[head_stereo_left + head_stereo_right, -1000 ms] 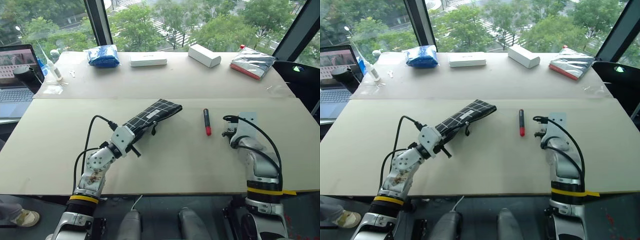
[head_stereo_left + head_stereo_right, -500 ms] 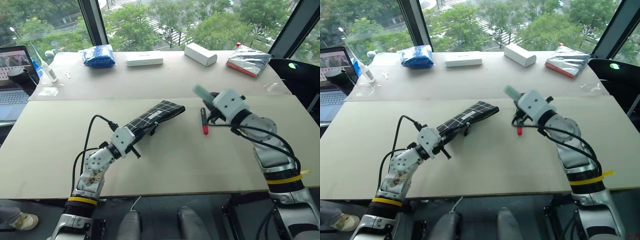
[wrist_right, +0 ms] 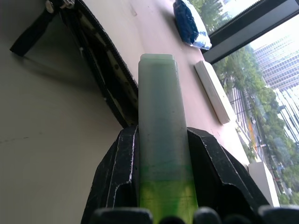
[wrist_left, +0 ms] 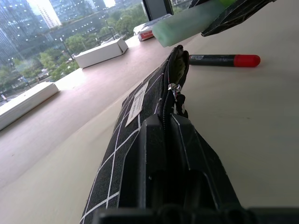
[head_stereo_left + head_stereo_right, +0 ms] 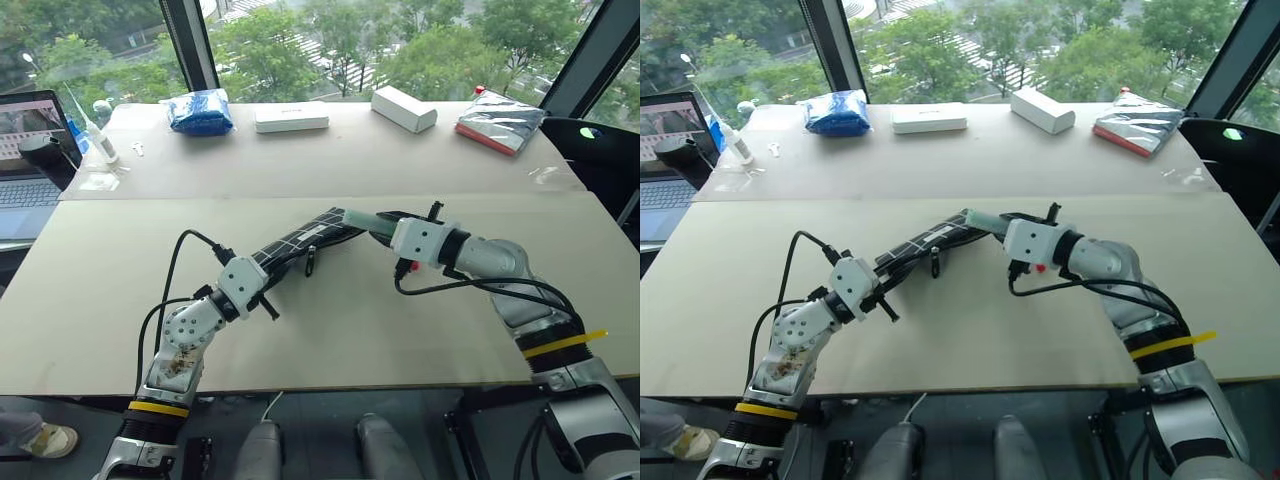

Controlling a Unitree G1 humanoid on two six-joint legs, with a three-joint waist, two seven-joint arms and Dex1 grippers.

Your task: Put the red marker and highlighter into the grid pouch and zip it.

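Note:
Next, my right gripper lets go of the highlighter just inside the opening of the grid pouch (image 5: 332,237) (image 3: 106,66), at a spot beyond the pouch's zipper pull. The highlighter's tip is now at the pouch's mouth.
The grid pouch (image 5: 300,241) is held slanted above the table, its zipper open at the far end (image 4: 176,65). My left gripper (image 5: 263,272) is shut on its near end, fingers (image 4: 196,154) clamped along the zipper edge. My right gripper (image 5: 388,229) is shut on the light-green highlighter (image 3: 159,107). The highlighter (image 5: 362,220) points left, its pale tip right at the pouch's open mouth (image 3: 105,70). The red marker (image 4: 224,59) lies flat on the table just beyond that mouth. In the head views the right gripper covers most of it and only its red end (image 5: 401,267) peeks out.
Along the back of the table sit a blue bag (image 5: 204,111), two white boxes (image 5: 292,119) (image 5: 404,108) and a silver-and-red packet (image 5: 505,122). A laptop (image 5: 25,160) and a small white bottle (image 5: 100,140) stand at the far left.
My right arm rose and swung left across the red marker, rolling so the highlighter now points at the pouch's mouth. The left gripper kept its hold on the pouch.

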